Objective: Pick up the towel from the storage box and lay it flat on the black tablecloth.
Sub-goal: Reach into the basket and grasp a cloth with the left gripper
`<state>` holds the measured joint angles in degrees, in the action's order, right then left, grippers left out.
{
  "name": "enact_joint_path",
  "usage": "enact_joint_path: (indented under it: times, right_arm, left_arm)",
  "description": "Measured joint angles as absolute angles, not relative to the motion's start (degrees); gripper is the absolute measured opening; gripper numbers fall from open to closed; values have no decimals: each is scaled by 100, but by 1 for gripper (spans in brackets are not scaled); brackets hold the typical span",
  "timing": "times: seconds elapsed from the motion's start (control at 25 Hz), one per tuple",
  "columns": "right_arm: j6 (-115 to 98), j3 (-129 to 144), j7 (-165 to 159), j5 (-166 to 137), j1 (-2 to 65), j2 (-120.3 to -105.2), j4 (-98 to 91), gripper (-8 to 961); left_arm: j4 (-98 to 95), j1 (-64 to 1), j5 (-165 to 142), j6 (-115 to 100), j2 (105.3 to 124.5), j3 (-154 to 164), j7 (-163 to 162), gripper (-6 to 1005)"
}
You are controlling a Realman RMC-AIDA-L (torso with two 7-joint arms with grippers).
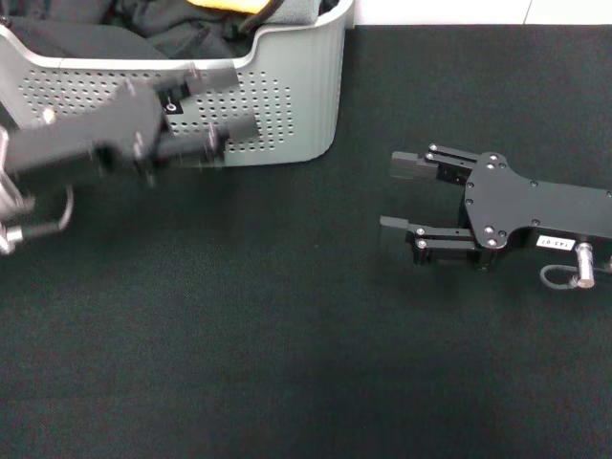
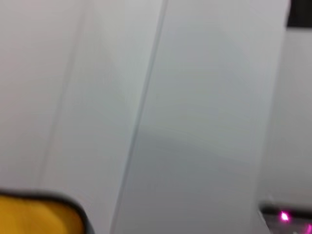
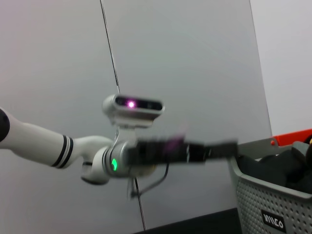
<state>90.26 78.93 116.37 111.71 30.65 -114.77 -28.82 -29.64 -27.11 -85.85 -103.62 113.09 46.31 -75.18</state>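
Next, the left gripper reaches into the storage box and closes on the towel's yellow part [image 1: 230, 5] [image 2: 41, 215], beside the grey fold.
The storage box [image 1: 287, 105], a light grey perforated basket, stands at the far left of the black tablecloth [image 1: 306, 363]. It holds dark cloths [image 1: 86, 40], a yellow piece [image 1: 229, 5] and a grey fold [image 1: 298, 10] at its far right corner; I cannot tell whether that fold is the towel. My left gripper [image 1: 239, 100] is motion-blurred in front of the box's near wall, open and holding nothing. My right gripper [image 1: 397, 194] hovers well above the tablecloth to the right, open and empty. The right wrist view shows the box [image 3: 273, 204] and the left gripper [image 3: 195, 150].
A white wall [image 1: 459, 11] borders the tablecloth's far edge. In the right wrist view there are grey wall panels [image 3: 185, 58], the robot's left wrist camera [image 3: 132, 105] and a red edge [image 3: 292, 137] behind the box. The left wrist view shows wall panels and a yellow piece [image 2: 34, 214].
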Motion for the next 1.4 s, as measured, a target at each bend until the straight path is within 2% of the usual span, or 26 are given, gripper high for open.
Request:
enact_joint_path:
  times: [0.24, 0.36, 0.52, 0.6, 0.68, 1.4]
  right_arm:
    - [9014, 7892, 11794, 11171, 3058, -11478, -2777, 798]
    - [9002, 7892, 11871, 11181, 3030, -11475, -2688, 798]
    - [8978, 7843, 11969, 11220, 2880, -11471, -2656, 798]
    - [8975, 7772, 12001, 11217, 2794, -11481, -2655, 798]
    - [8967, 7745, 12031, 11222, 2726, -11500, -2654, 798]
    - [8845, 7574, 12128, 11235, 2673, -11531, -2580, 797]
  left_arm:
    - [-4693, -2920, -8622, -9868, 11795, 4041, -9026, 771]
    - [-5746, -3021, -8967, -9094, 11964, 4401, -9749, 765]
    - [-6410, -3138, -9654, -7979, 11967, 5153, -10586, 756]
    - [-6990, -3429, -11107, -6915, 11954, 5810, -11828, 752]
    - [-7143, -3548, -11627, -6743, 11966, 5926, -12221, 748]
    - [-7641, -3739, -12387, -7057, 11952, 6072, -13026, 709]
